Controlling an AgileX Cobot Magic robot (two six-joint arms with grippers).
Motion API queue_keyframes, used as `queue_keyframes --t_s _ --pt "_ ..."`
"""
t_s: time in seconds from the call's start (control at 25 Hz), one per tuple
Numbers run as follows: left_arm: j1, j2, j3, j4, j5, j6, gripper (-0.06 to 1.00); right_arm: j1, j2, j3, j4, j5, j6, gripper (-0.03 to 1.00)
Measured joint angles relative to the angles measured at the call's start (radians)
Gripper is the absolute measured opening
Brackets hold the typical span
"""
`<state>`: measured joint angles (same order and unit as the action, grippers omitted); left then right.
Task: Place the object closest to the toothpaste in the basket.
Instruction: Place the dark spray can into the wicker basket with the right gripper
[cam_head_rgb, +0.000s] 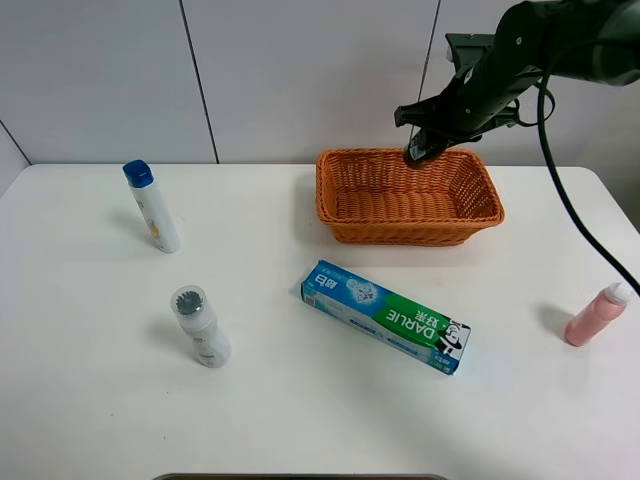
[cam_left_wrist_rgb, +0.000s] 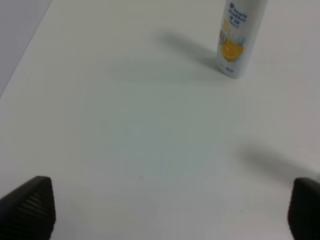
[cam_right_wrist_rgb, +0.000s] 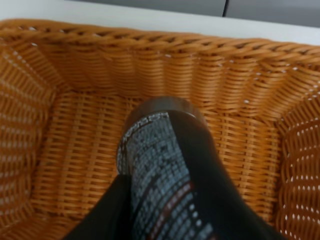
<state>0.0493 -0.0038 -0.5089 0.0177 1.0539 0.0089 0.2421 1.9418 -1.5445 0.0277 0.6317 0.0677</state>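
My right gripper has the dark bottle. Next, I set it down near the middle of the orange wicker basket's bottom (cam_head_rgb: 428, 201).
The green and blue toothpaste box (cam_head_rgb: 385, 315) lies flat at the middle of the white table. The orange wicker basket (cam_head_rgb: 405, 228) stands behind it. My right gripper (cam_head_rgb: 437, 128) is shut on a dark cylindrical bottle (cam_head_rgb: 420, 148) and holds it tilted over the inside of the basket. In the right wrist view the dark bottle (cam_right_wrist_rgb: 170, 165) hangs above the basket's woven floor (cam_right_wrist_rgb: 75, 150), with no other thing visible inside. My left gripper (cam_left_wrist_rgb: 170, 210) is open and empty above bare table; it does not show in the exterior view.
A white bottle with a blue cap (cam_head_rgb: 153, 206) stands at the far left and also shows in the left wrist view (cam_left_wrist_rgb: 237, 40). A white bottle with a grey cap (cam_head_rgb: 201, 326) stands left of the toothpaste. A pink bottle (cam_head_rgb: 596, 315) stands at the right edge.
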Motion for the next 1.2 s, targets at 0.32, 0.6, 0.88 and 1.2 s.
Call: queue_keyframes --t_s 0.32,0.6,0.88,1.2 --pt "0.000 0.000 0.000 0.000 0.000 0.000 0.94 0.000 0.126 -0.008 0.000 0.002 -0.030 0.35" --pt "0.000 0.000 0.000 0.000 0.000 0.000 0.94 0.000 0.181 -0.008 0.000 0.001 -0.044 0.35" --pt "0.000 0.000 0.000 0.000 0.000 0.000 0.94 0.000 0.194 -0.014 0.000 -0.003 -0.056 0.35" --pt "0.000 0.000 0.000 0.000 0.000 0.000 0.94 0.000 0.196 -0.016 0.001 -0.008 -0.056 0.35"
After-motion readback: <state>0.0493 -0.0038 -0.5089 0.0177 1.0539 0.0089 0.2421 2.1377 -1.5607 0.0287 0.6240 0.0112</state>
